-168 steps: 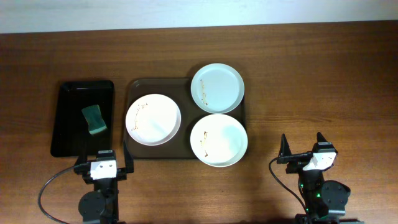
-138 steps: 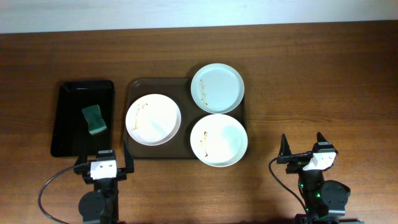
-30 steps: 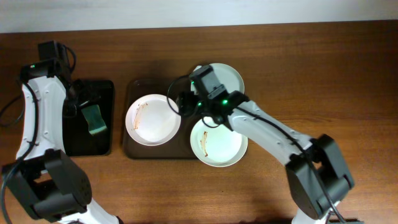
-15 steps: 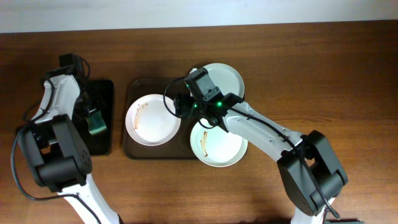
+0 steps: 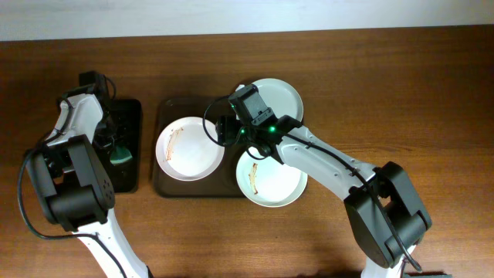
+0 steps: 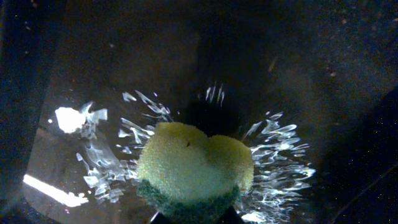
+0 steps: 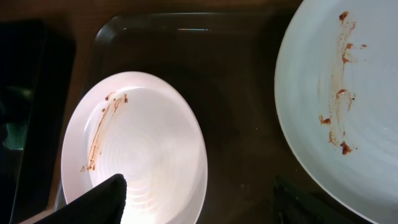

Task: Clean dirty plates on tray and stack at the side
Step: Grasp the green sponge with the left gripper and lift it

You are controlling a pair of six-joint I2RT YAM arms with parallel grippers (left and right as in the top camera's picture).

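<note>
The sponge's yellow end bunches into two lobes in my left gripper. I will open it, let the sponge spread and pinch its green back (image 6: 189,203) before wiping.
Three plates lie on the dark brown tray (image 5: 164,188): a white plate (image 5: 189,148) with a brown smear at the left, a mint one (image 5: 282,94) at the back, and another (image 5: 272,176) at the front right. My right gripper (image 5: 221,130) hangs open over the white plate's right rim. In the right wrist view its fingers straddle that rim of the white plate (image 7: 137,149), with bare tray (image 7: 242,93) and the smeared mint plate (image 7: 348,93) to the right. My left gripper (image 6: 194,218) is shut on a yellow and green sponge (image 6: 193,165) in the black tray (image 5: 133,174).
The narrow glossy black tray (image 6: 124,62) is wet, with water streaks around the sponge. It stands just left of the brown tray. Bare wooden table (image 5: 401,116) stretches to the right of the trays and along the front.
My left gripper came down onto the sponge and closed from wide open to shut on it. The right arm has moved over to the white plate's rim, jaws slightly narrowed.
</note>
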